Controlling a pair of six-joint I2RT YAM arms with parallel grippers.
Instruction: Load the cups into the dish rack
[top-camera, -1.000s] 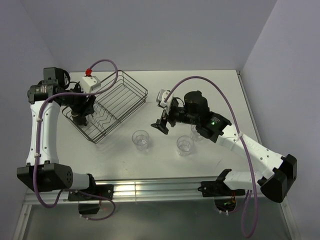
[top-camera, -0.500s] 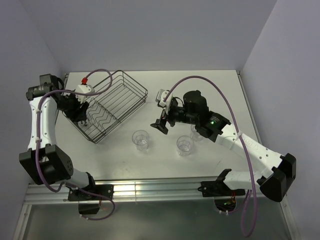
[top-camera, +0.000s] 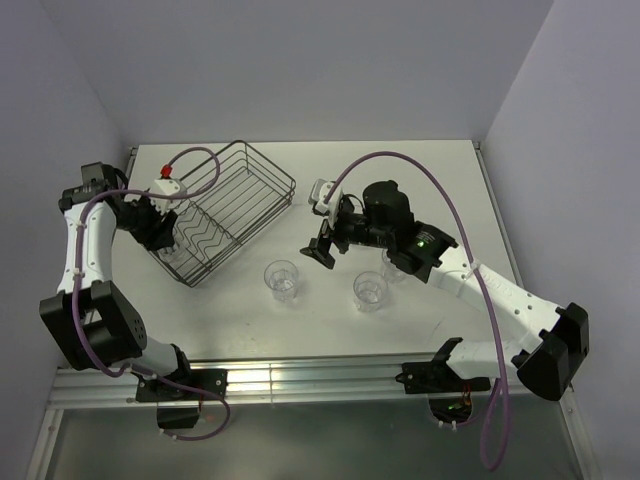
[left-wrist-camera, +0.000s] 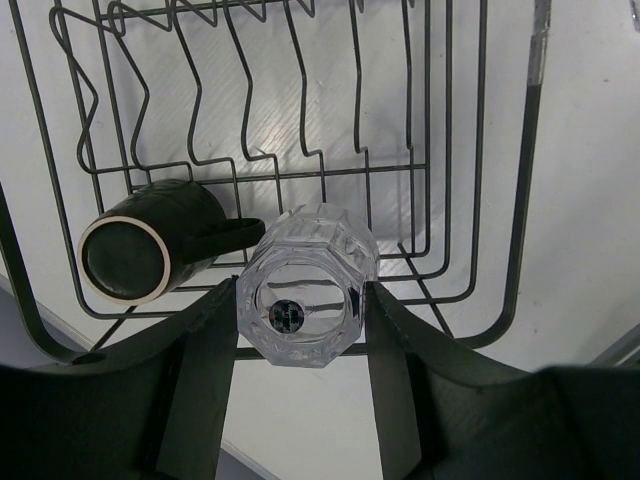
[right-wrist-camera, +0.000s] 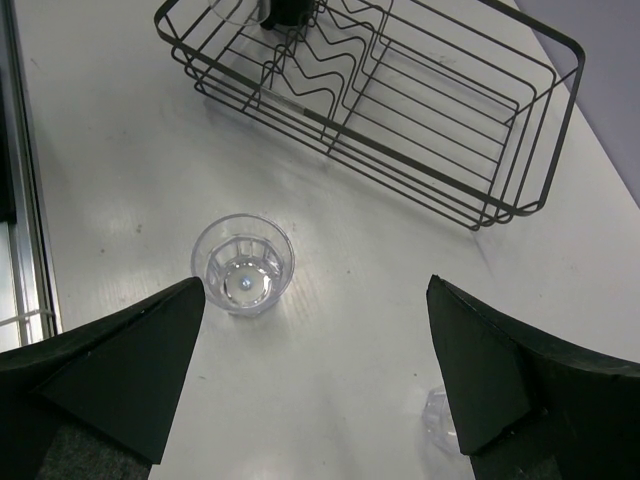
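Observation:
The clear ribbed glass cup will go down from my left gripper in the dish rack (top-camera: 180, 257) (left-wrist-camera: 323, 247), next to the handle of the dark brown mug. The glass cup now hangs over the rack's corner.
My left gripper (left-wrist-camera: 300, 300) is shut on a clear ribbed glass cup (left-wrist-camera: 310, 255), its base facing the wrist camera. It hangs over the near-left corner of the black wire dish rack (top-camera: 272, 168). A dark mug (left-wrist-camera: 150, 250) stands upside down in the rack (left-wrist-camera: 525, 200), just left of the held glass. My right gripper (top-camera: 325, 243) hovers wide open and empty above the table right of the rack. Below it stands one clear cup (right-wrist-camera: 243, 265), also visible in the top view (top-camera: 282, 279), and another cup (top-camera: 370, 290) stands further right.
A third clear cup (top-camera: 393, 262) peeks out from under the right forearm. The rack (right-wrist-camera: 540, 140) lies diagonally at the table's back left. A metal rail (top-camera: 300, 375) runs along the table's near edge. Purple walls close in on the left, back and right.
The left wrist has swung down and to the left at the rack's near-left corner, still holding the glass. The right arm has barely moved.

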